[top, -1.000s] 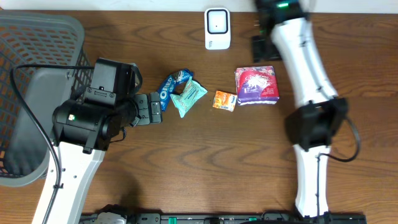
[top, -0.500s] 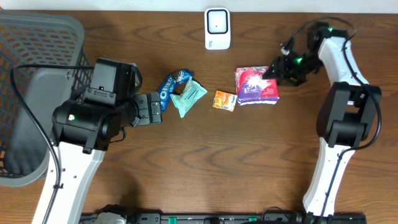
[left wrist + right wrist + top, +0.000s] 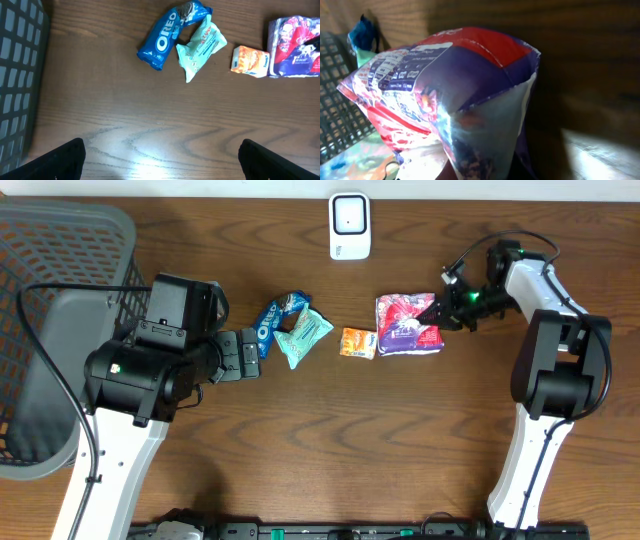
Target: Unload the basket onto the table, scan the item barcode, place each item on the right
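Note:
Next, I release the purple packet from my right gripper on bare wood (image 3: 597, 312) by its arm's black elbow, opposite the grey basket.
A purple and red packet (image 3: 408, 323) lies right of the table's centre. My right gripper (image 3: 446, 308) is at the packet's right edge and shut on its thin sealed end. In the right wrist view the packet (image 3: 455, 90) fills about half the frame and hides most of the fingers. A white scanner (image 3: 349, 225) stands at the back centre, apart from the packet. My left gripper (image 3: 246, 355) hangs open over bare wood with nothing between its fingers (image 3: 60, 160). No barcode is readable in any view.
A blue Oreo pack (image 3: 275, 318), a pale green packet (image 3: 303, 335) and a small orange packet (image 3: 361, 341) lie in a row left of the purple packet. A grey mesh basket (image 3: 60, 240) fills the left side.
My right arm has swung from the back of the table down to the purple packet's right edge and shut on it. The packet has shifted slightly left. The left arm has not moved.

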Controlling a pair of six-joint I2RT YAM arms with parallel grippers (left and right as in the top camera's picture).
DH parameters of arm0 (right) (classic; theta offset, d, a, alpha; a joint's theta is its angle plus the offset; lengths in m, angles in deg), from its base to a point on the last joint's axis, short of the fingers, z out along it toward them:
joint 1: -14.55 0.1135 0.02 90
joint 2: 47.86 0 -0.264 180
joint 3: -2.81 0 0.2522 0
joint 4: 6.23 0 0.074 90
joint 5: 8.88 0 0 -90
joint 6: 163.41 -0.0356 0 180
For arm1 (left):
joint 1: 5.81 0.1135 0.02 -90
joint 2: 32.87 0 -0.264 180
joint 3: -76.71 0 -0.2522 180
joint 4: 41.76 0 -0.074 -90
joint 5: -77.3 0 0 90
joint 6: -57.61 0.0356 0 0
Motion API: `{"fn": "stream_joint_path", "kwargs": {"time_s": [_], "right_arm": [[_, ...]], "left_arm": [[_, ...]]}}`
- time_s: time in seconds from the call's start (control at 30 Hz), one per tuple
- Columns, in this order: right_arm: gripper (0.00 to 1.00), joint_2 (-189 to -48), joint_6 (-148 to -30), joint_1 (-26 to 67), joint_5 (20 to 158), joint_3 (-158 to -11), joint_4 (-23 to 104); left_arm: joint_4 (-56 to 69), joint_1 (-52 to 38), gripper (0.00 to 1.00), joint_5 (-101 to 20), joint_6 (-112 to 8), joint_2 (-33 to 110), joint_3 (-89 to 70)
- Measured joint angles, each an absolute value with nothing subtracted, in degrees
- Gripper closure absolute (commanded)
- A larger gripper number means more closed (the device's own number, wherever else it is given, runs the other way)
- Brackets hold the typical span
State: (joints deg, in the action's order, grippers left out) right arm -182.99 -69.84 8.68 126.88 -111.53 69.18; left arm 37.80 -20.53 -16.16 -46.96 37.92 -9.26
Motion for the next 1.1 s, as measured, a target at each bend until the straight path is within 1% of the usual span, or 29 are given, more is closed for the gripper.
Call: {"fn": "stream_joint_path", "kwargs": {"time_s": [0.17,0.33,0.4,0.47,0.63,0.7,0.73,0.87,1.03,1.1], "right_arm": [[0.99,-182.8,-69.4,8.8,131.5,-108.7,69.6],[0.99,-183.3,-66.9,9.0,145.5,-108.0,69.5],[0.99,-183.2,-67.7,8.9,148.5,-109.3,69.1],[0.99,-182.9,-70.6,9.0,148.3,-111.1,67.4],[0.98,-179.6,-85.5,10.9,138.1,-115.5,55.5],[0.99,-177.5,-92.4,12.9,132.9,-116.6,48.4],[0.98,-176.1,-97.6,15.1,128.5,-117.8,42.5],[0.98,-174.8,-106.2,20.1,120.3,-119.4,31.8],[0.99,-174.8,-115.7,26.0,109.9,-119.6,24.7],[0.99,-174.8,-117.8,26.8,106.8,-119.6,23.5]], "left_arm": [[37.8,-20.5,0.02,-16.2,-47.0,37.9,-9.3],[37.8,-20.5,0.02,-16.1,-47.0,37.9,-9.3],[37.8,-20.5,0.02,-16.1,-47.0,37.9,-9.3],[37.8,-20.5,0.02,-16.2,-47.0,37.9,-9.3],[37.8,-20.5,0.02,-16.1,-47.0,37.9,-9.3],[37.8,-20.5,0.02,-16.2,-47.0,37.9,-9.3],[37.8,-20.5,0.02,-16.2,-47.0,37.9,-9.3],[37.8,-20.5,0.02,-16.2,-47.0,37.9,-9.3],[37.8,-20.5,0.02,-16.2,-47.0,37.9,-9.3],[37.8,-20.5,0.02,-16.2,-47.0,37.9,-9.3]]}}
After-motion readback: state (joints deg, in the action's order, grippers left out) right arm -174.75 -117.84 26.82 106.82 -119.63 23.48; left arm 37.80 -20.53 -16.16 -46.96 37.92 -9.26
